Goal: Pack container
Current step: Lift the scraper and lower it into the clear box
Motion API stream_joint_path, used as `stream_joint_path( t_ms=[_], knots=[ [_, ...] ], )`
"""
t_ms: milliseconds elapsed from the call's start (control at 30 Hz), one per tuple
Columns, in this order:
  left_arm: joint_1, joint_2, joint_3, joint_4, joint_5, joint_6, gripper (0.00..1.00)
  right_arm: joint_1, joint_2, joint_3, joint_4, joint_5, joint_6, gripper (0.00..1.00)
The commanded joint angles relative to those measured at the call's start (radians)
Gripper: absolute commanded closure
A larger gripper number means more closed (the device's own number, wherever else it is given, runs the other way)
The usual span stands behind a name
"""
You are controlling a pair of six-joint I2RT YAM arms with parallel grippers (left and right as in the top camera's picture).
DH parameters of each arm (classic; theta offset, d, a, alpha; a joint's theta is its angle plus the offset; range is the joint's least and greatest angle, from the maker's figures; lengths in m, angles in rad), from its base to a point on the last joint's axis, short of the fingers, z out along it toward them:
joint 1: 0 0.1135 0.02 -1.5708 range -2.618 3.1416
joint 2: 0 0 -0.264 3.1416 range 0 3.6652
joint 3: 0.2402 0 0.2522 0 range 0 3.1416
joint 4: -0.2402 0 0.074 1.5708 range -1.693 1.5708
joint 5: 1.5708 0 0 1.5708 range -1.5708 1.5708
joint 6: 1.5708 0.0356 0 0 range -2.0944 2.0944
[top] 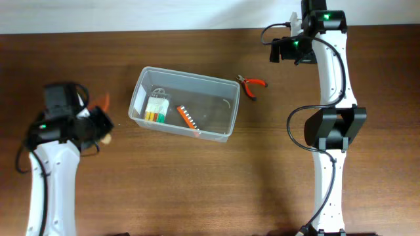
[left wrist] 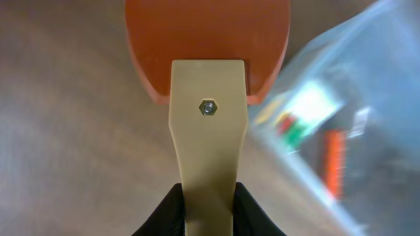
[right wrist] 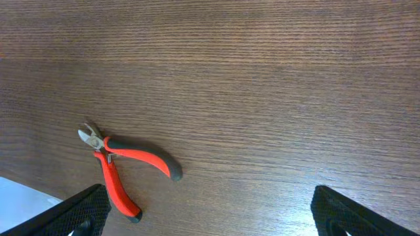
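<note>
I should release the tool from my left gripper inside the clear container, so that it lies across the orange piece (top: pixel 184 112) (left wrist: pixel 336 147) next to the packet.
The clear container (top: pixel 184 103) sits mid-table, and its blurred wall (left wrist: pixel 348 98) shows at the right of the left wrist view. Inside lie a packet with green and yellow pieces (top: pixel 155 109) and an orange strip (top: pixel 188 117). My left gripper (top: pixel 97 123) (left wrist: pixel 209 200) is shut on the beige handle of a tool with a flat, flared orange blade (left wrist: pixel 207 52) (top: pixel 104 101), held left of the container. Red-handled pliers (top: pixel 252 84) (right wrist: pixel 121 167) lie on the table just right of the container. My right gripper (top: pixel 287 48) (right wrist: pixel 210 213) hangs open to the right of the pliers, holding nothing.
The wooden table (top: pixel 216 190) runs to a pale wall edge at the back. The right arm's base and links (top: pixel 331 131) stand along the right side. The left arm (top: pixel 49 177) stretches along the left side.
</note>
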Motion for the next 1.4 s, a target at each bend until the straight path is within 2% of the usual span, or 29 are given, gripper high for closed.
stream_joint_path(
  t_ms=[0,233,567,833,1267,1367],
  knots=[
    [-0.023,-0.037,0.114,0.004,0.059,0.037,0.97,0.002,-0.005,0.02,0.0,-0.008,-0.003,0.01],
    [-0.166,-0.037,0.225,0.016,0.071,0.037,0.97,0.002,-0.005,0.02,0.0,-0.008,-0.003,0.01],
    [-0.428,0.002,0.23,0.034,0.073,0.058,0.98,0.002,-0.005,0.02,0.0,-0.008,-0.003,0.01],
    [-0.529,0.111,0.23,-0.037,0.07,0.383,0.98,0.002,-0.005,0.02,0.0,-0.008,-0.003,0.01],
    [-0.529,0.263,0.23,0.111,-0.076,0.9,0.98,0.002,-0.005,0.02,0.0,-0.008,-0.003,0.01],
    [-0.529,0.299,0.23,0.114,-0.076,0.97,0.98,0.002,-0.005,0.02,0.0,-0.008,-0.003,0.01]
  ],
)
